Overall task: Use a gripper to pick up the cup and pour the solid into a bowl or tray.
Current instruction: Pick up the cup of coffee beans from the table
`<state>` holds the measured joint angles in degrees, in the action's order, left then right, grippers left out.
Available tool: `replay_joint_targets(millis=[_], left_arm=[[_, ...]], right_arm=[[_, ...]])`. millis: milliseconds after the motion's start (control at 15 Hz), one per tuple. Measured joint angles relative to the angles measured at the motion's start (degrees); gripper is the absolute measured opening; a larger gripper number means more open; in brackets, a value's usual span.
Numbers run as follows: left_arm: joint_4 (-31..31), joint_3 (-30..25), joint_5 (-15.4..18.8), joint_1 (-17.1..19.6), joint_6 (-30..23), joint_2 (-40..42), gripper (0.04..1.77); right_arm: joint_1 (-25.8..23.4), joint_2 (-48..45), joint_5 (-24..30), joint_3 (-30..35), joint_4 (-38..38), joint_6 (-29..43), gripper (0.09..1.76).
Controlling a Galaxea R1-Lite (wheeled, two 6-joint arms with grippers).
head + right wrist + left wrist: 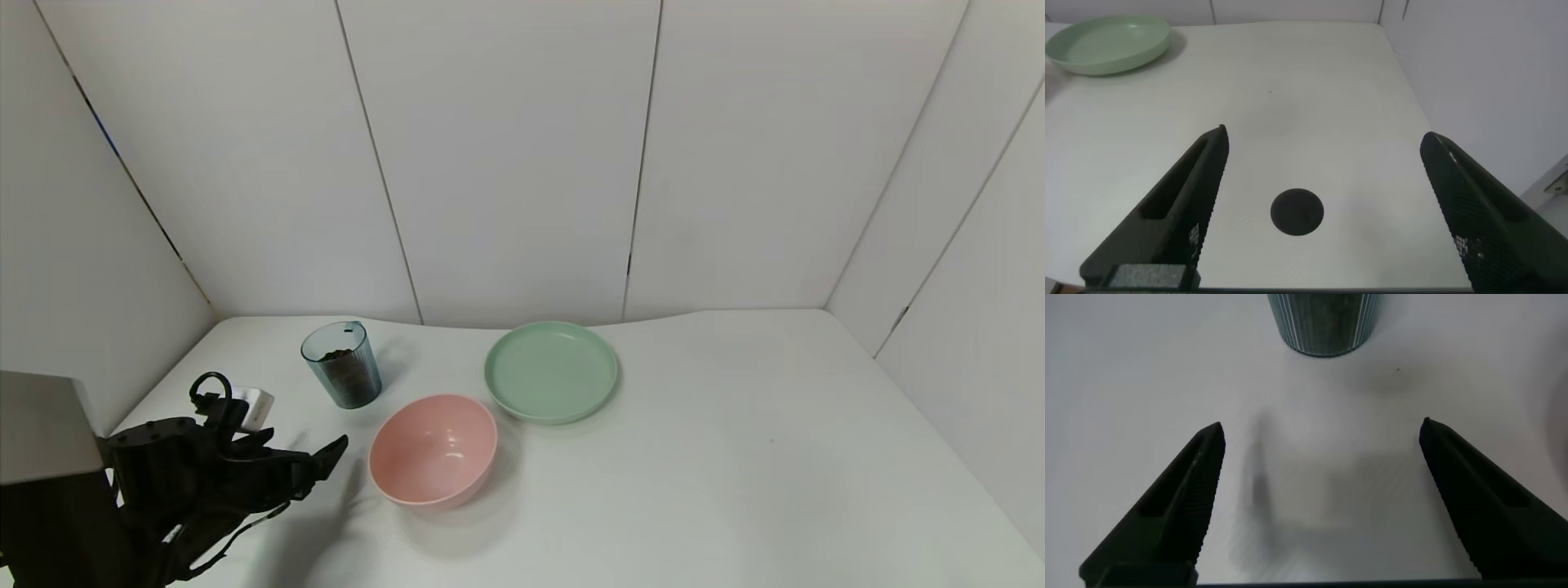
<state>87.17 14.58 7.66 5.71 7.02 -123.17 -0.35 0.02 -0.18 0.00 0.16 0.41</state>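
Note:
I will next close my left gripper on the lower half of the blue-grey cup point(350, 380) point(1324, 328), level with the dark solid that is inside it.
The ribbed blue-grey cup point(343, 365) stands upright at the back left of the table with the dark solid point(336, 357) inside. In the left wrist view its lower part point(1324, 322) lies ahead of the jaws, apart from them. My left gripper point(325, 457) is open and empty, low over the table, in front of the cup and left of the pink bowl point(433, 453); in its own view point(1323, 434) the jaws stand wide. The bowl is empty. My right gripper point(1323, 143) is open and empty over the right side of the table, out of the head view.
A shallow pale green plate point(551, 371) sits behind and right of the bowl; it also shows in the right wrist view point(1106, 45). A round black spot point(1297, 211) lies on the table under the right gripper. A small white block point(257, 406) sits on the left arm. White walls enclose the table.

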Motion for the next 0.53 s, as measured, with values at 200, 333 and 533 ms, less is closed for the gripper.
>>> replay_joint_targets(millis=[200, 333, 533], left_arm=[[0.1, 0.6, -0.4, -0.6, -1.4, -0.7, 1.72], [0.1, 0.9, -0.9, -0.7, -1.4, -0.8, 1.72], [0.0, 1.5, -1.8, -0.7, -1.5, -0.9, 1.72]], right_arm=[[0.0, 0.0, 0.0, 0.0, 0.0, 0.0, 1.71], [0.0, 0.0, 0.0, 0.0, 0.0, 0.0, 1.71], [0.0, 0.0, 0.0, 0.0, 0.0, 0.0, 1.71]])
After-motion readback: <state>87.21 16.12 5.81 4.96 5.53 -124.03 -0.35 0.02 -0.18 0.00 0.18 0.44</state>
